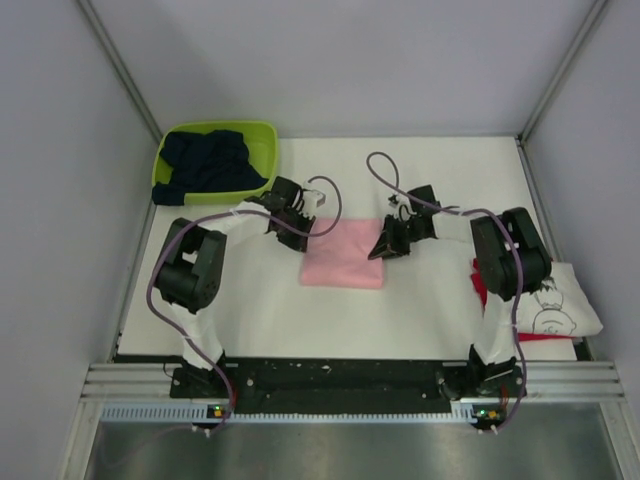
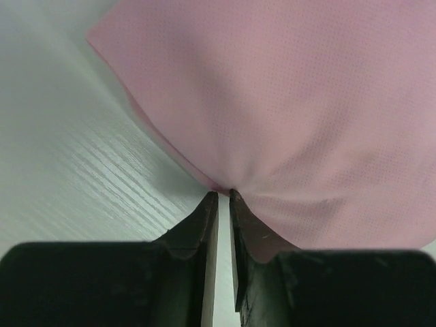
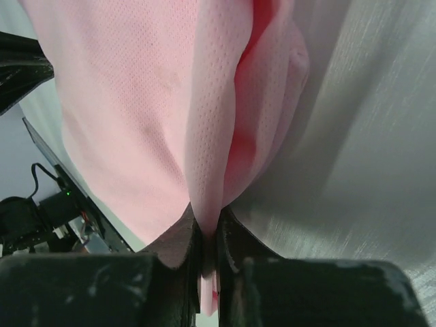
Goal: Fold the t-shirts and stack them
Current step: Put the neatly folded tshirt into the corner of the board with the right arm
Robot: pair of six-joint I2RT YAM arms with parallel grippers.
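The robot's right gripper should release the light pink t-shirt, now folded at the table's middle, on top of the white t-shirt with line drawing point(image 1: 514, 285).
The light pink t-shirt point(image 1: 343, 255) lies folded in a small rectangle at the table's middle. My left gripper point(image 1: 306, 228) is at the middle of its left edge. In the left wrist view the gripper point(image 2: 223, 194) is shut, with the pink cloth point(image 2: 293, 102) puckering into its tips. My right gripper point(image 1: 382, 245) is at the shirt's right edge. In the right wrist view it point(image 3: 210, 221) is shut on a fold of pink cloth point(image 3: 136, 102). The navy t-shirt point(image 1: 205, 160) lies in the basket. The white t-shirt with line drawing point(image 1: 555, 300) lies over the red one point(image 1: 480, 285) at the right.
The lime-green basket point(image 1: 262, 128) stands at the far left corner of the white table point(image 1: 440, 180). Grey walls close in the left, right and back. The white and red shirts hang over the table's right edge beside the right arm's base.
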